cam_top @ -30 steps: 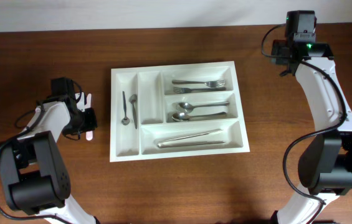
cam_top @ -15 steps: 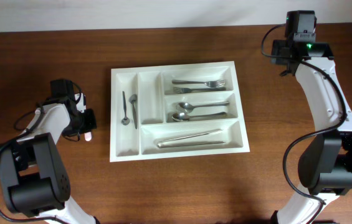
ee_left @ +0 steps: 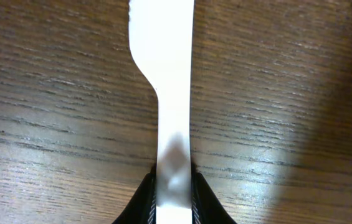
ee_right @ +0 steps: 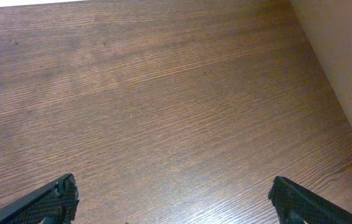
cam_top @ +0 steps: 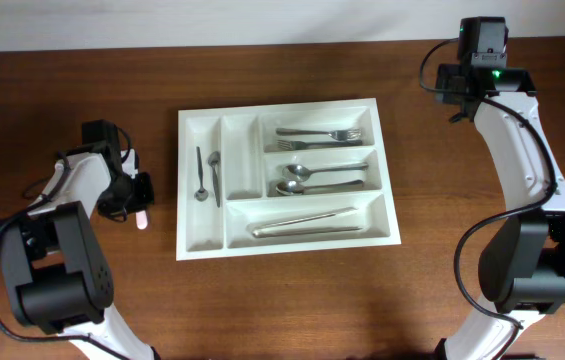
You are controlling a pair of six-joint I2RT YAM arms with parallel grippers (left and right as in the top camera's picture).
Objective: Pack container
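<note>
Next, I let go of the flat plastic utensil with my left gripper in the tray's empty narrow compartment (cam_top: 251,161), next to the two small spoons.
The container (cam_top: 282,104), a white cutlery tray, lies mid-table and holds forks (cam_top: 318,136), spoons (cam_top: 322,178), knives (cam_top: 307,221) and two small spoons (cam_top: 205,176). To its left, my left gripper (cam_top: 134,190) is low over the table. In the left wrist view, that gripper (ee_left: 174,182) is shut on the handle of a flat white plastic utensil (ee_left: 166,56) that lies along the wood. My right gripper (cam_top: 480,45) is at the far right back. In the right wrist view, it (ee_right: 172,199) stands wide open over bare wood.
The brown wooden table (cam_top: 135,248) runs to a pale wall at the back. A table edge and pale surface (ee_right: 344,50) show to the right of the right gripper. The narrow upright compartment (cam_top: 243,155) holds nothing.
The left jaws have closed in on the white utensil and the left arm has shifted slightly. The right arm and the tray have not moved.
</note>
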